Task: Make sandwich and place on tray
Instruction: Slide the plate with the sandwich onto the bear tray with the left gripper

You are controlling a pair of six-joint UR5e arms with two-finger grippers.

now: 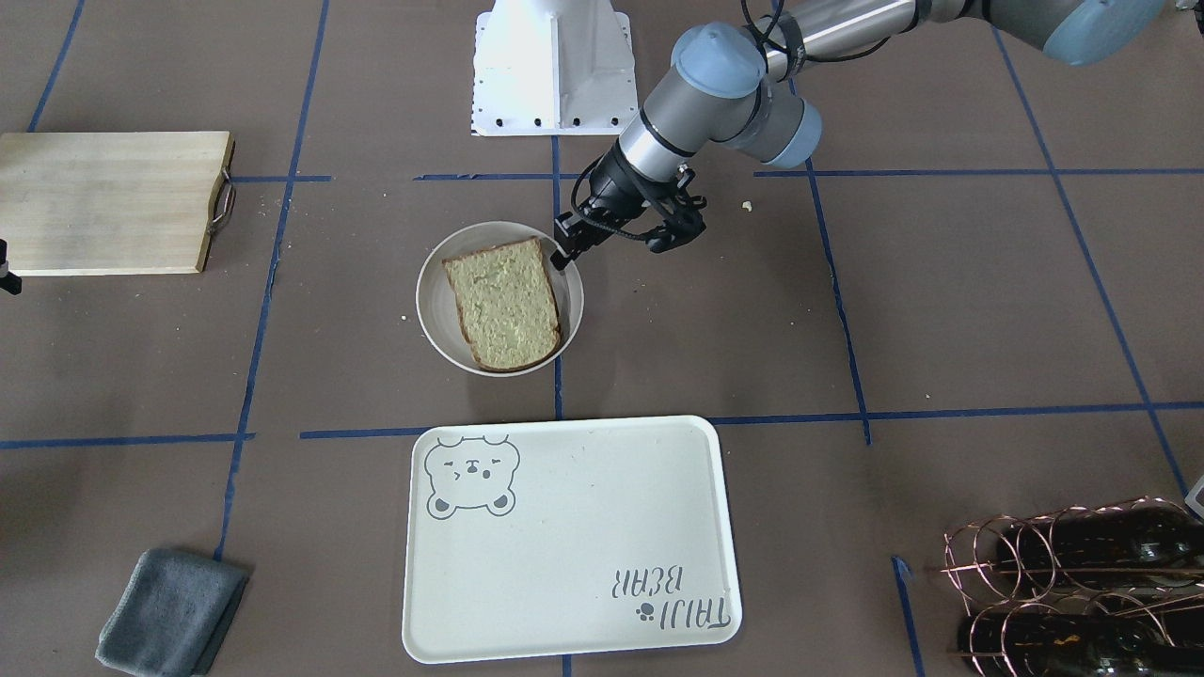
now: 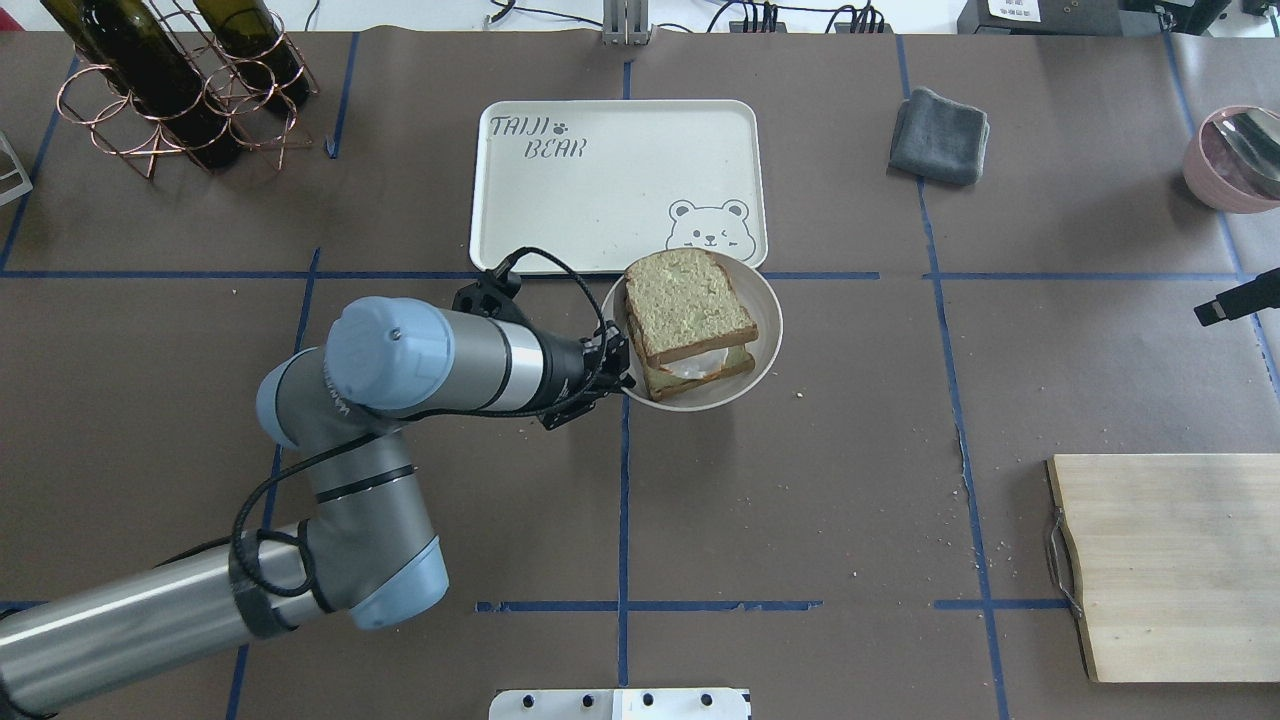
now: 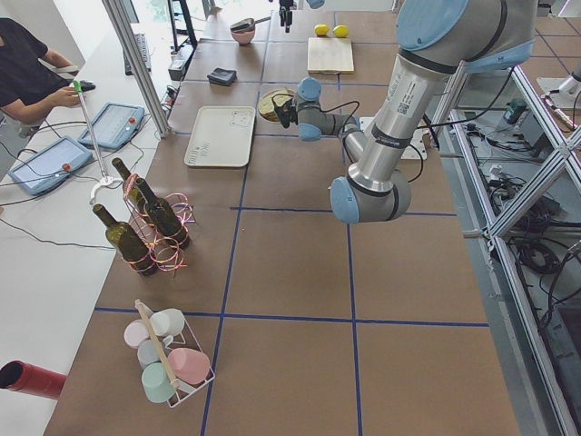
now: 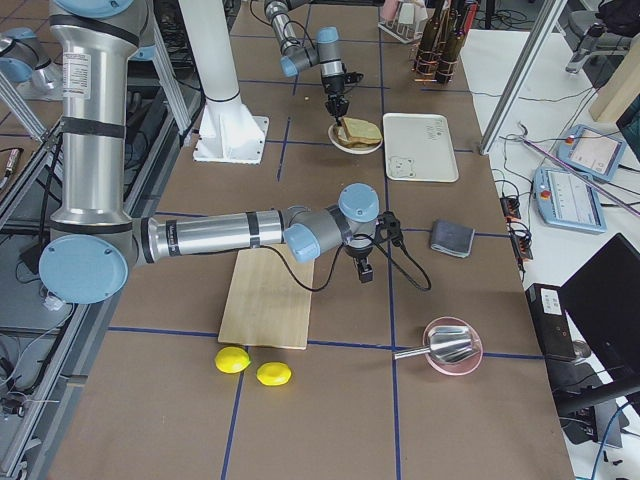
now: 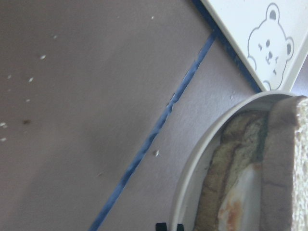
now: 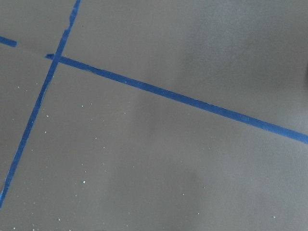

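Note:
I should set the white plate with the sandwich down with my left gripper on the cream tray, partly over the bear drawing (image 1: 533, 504).
The sandwich (image 1: 503, 301), two tan bread slices with a white egg between them, lies on a small round white plate (image 1: 433, 301) at mid-table. It also shows in the overhead view (image 2: 690, 310) and the left wrist view (image 5: 250, 183). My left gripper (image 1: 564, 254) is at the plate's rim, its fingertips (image 5: 161, 226) close together on it. The cream tray (image 1: 564, 527) with the bear drawing lies bare just beyond the plate. My right gripper (image 2: 1235, 297) hangs over bare table at the far right; only its edge shows, so I cannot tell its state.
A wooden cutting board (image 2: 1180, 560) lies on the robot's right, with two lemons (image 4: 250, 365) beyond it. A grey cloth (image 2: 940, 135) and a pink bowl (image 2: 1235, 155) are at the far right. A copper rack of bottles (image 2: 170, 90) stands far left.

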